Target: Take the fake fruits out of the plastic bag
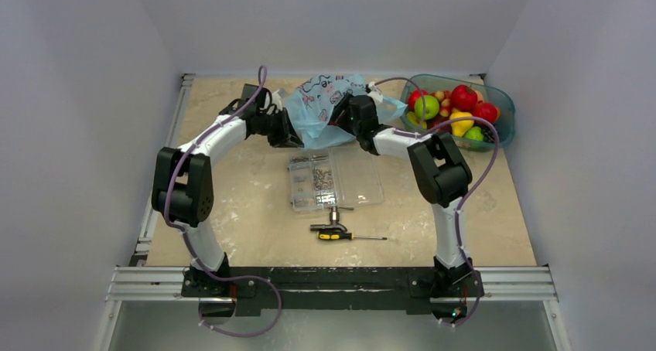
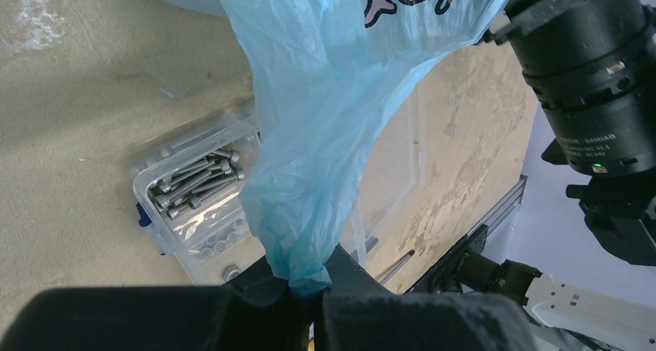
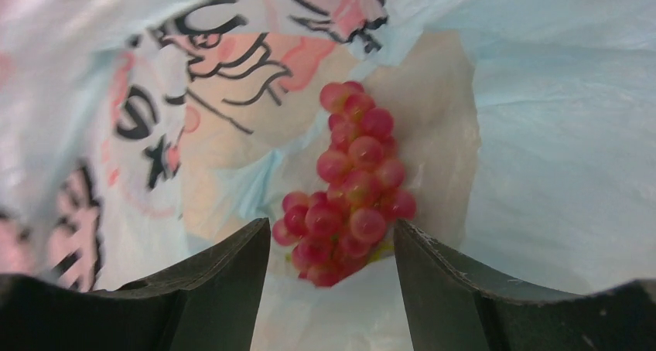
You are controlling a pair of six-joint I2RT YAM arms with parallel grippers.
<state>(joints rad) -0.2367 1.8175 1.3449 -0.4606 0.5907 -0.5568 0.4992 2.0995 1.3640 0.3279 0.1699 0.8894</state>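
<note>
The fingers of my right gripper reach only the near end of the grape bunch, so they should push deeper and close around the grape bunch's middle (image 3: 359, 185).
The light blue plastic bag (image 1: 321, 107) lies at the back middle of the table between both arms. My left gripper (image 2: 309, 289) is shut on a bunched fold of the bag (image 2: 317, 134) and holds it up. My right gripper (image 3: 331, 243) is open, reaching inside the bag (image 3: 557, 134). A red grape bunch (image 3: 350, 185) lies on the bag's floor between its two fingers, its lower end level with the fingertips. From above, the right gripper (image 1: 354, 113) is sunk in the bag's opening. No other fruit shows in the bag.
A teal see-through tub (image 1: 495, 96) at the back right holds several fruits: red ones (image 1: 465, 97), a green apple (image 1: 426, 107), a yellow one. A clear compartment box of screws (image 1: 334, 179) lies mid-table, also seen below the bag (image 2: 193, 196). A screwdriver (image 1: 340, 235) lies nearer.
</note>
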